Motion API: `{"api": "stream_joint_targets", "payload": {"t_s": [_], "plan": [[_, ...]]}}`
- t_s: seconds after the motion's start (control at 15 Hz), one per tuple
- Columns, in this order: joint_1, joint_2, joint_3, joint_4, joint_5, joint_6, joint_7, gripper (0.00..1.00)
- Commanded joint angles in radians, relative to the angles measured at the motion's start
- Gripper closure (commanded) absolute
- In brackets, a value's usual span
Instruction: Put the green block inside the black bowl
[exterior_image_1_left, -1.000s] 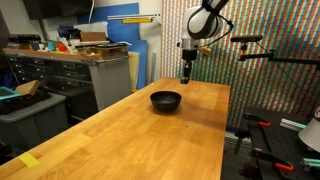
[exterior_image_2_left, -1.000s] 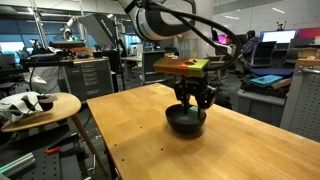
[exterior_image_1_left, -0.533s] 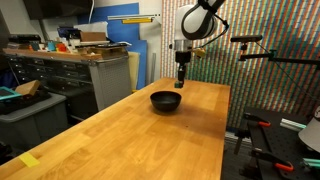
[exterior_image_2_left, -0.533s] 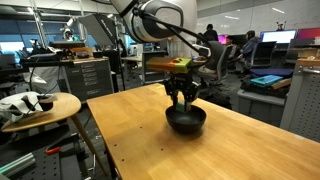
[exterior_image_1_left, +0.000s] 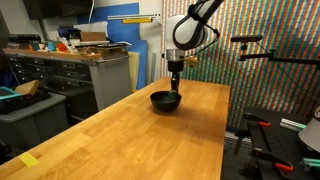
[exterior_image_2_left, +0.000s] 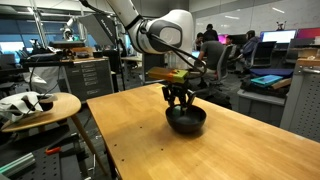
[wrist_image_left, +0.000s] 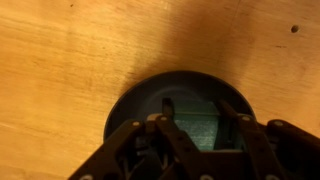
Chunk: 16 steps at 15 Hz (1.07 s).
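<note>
Next, my gripper lets go of the green block on the bottom of the black bowl (exterior_image_1_left: 166, 101) (wrist_image_left: 174, 147), near the middle of the bowl. The block is now held over the bowl's inside.
The black bowl (exterior_image_1_left: 166, 100) stands on the wooden table, toward its far end, and shows in both exterior views (exterior_image_2_left: 186, 121). My gripper (exterior_image_1_left: 175, 84) hangs just above the bowl's rim (exterior_image_2_left: 178, 101). In the wrist view the bowl (wrist_image_left: 140, 105) lies right under the gripper (wrist_image_left: 195, 108). The fingers are shut on the green block (wrist_image_left: 197, 132), a small dull green square between them, held over the bowl's inside. The block shows as a small green shape between the fingers in the exterior views.
The long wooden table (exterior_image_1_left: 140, 140) runs toward the camera, with its edges on both sides. A round side table (exterior_image_2_left: 40, 105) with white objects stands beside it. Cabinets (exterior_image_1_left: 70, 75) and a camera stand (exterior_image_1_left: 255, 50) are behind it.
The gripper has moved sideways and down with the block, from beside the bowl's far side to directly over the bowl. The bowl has not moved.
</note>
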<state>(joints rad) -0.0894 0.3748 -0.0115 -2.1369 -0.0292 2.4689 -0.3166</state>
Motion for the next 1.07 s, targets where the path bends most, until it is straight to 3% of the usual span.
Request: {"api": "stream_joint_targets", "payload": {"t_s": [0.0,0.53,0.6,0.67,0.73,1.0], "plan": [[-0.005,0.111,0.008,0.119,0.006,0.003,0.022,0.79],[-0.025,0.256,0.014,0.298,0.012,-0.015,0.037,0.79],[-0.028,0.255,0.014,0.302,0.011,-0.027,0.034,0.6],[-0.029,0.252,0.012,0.301,0.008,-0.034,0.033,0.29],[-0.031,0.244,0.012,0.298,0.007,-0.045,0.031,0.28],[-0.036,0.173,0.014,0.277,0.016,-0.12,0.034,0.01]]}}
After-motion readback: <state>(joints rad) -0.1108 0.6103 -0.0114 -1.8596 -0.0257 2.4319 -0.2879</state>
